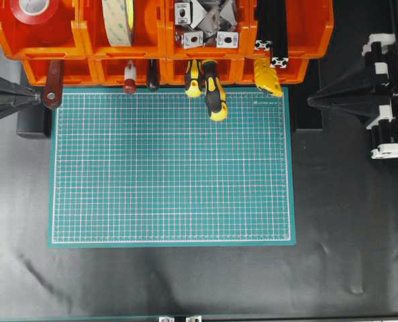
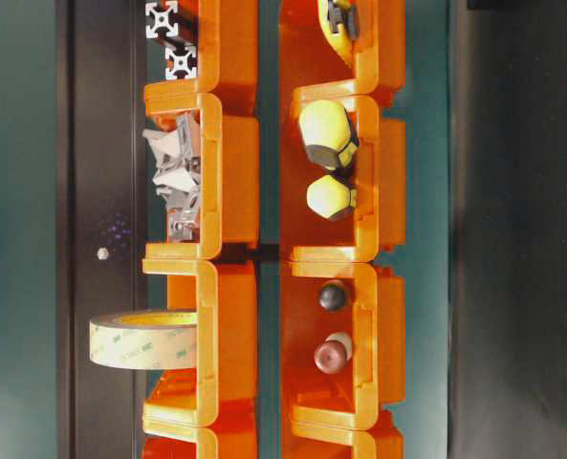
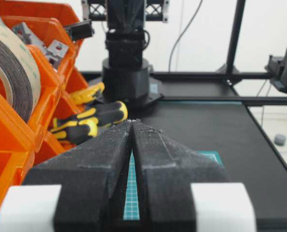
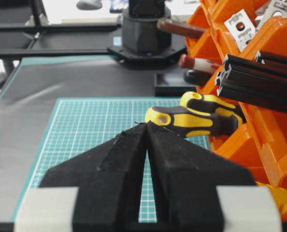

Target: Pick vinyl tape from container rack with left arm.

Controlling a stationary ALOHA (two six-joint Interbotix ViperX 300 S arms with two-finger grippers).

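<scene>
My left gripper is going to close on the near side of the vinyl tape's ring [image 1: 33, 18], the side that faces the brown handle.
The vinyl tape [image 1: 34, 8] is a glossy red roll with a white core, lying flat in the top-left bin of the orange container rack [image 1: 84, 37] along the far edge. My left gripper [image 1: 36, 97] sits at the table's left edge, just below the rack's lower row and well short of the tape. In the left wrist view its jaws [image 3: 132, 121] are shut with nothing between them; the tape is out of that view. My right gripper [image 1: 311, 100] rests at the right side, shut and empty [image 4: 145, 124].
A green cutting mat [image 1: 172, 168] covers the middle. Beside the red roll stands a cream tape roll [image 1: 121, 20], then metal brackets [image 1: 205, 23] and black extrusions [image 1: 272, 33]. Yellow-black screwdriver handles [image 1: 212, 90] and a brown handle [image 1: 53, 84] stick out of the lower bins.
</scene>
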